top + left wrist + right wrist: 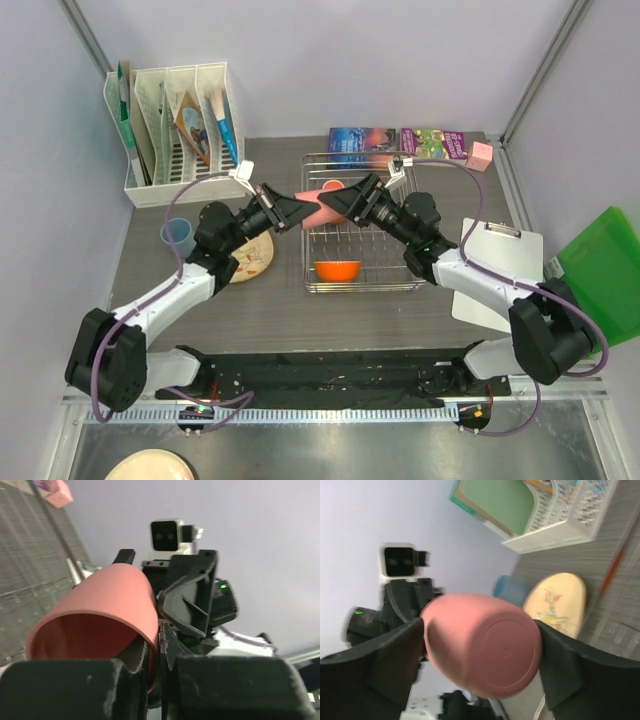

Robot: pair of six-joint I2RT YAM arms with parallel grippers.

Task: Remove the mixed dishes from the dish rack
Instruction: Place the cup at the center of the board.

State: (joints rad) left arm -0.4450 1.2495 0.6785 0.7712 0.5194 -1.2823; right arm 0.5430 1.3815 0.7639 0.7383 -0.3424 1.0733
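Next, my left gripper sets the pink cup free inside the light blue cup [176, 230], which is beside the floral plate.
The pink cup [318, 212] hangs on its side over the left edge of the dish rack [400, 286], between both grippers. My left gripper [300, 213] [156, 645] is shut on its rim, one finger inside the pink cup [105, 600]. My right gripper [346, 205] [480, 630] has a finger against each side of the pink cup [485, 647], near its base. An orange bowl [337, 269] sits in the rack's front. A light blue cup [178, 236] [510, 590] and a floral plate [255, 258] [557, 602] stand on the table to the left.
A white file organiser [180, 130] stands at the back left. Two books [362, 142] and a pink block [482, 155] lie behind the rack. A clipboard [495, 270] and a green board [605, 270] lie at the right.
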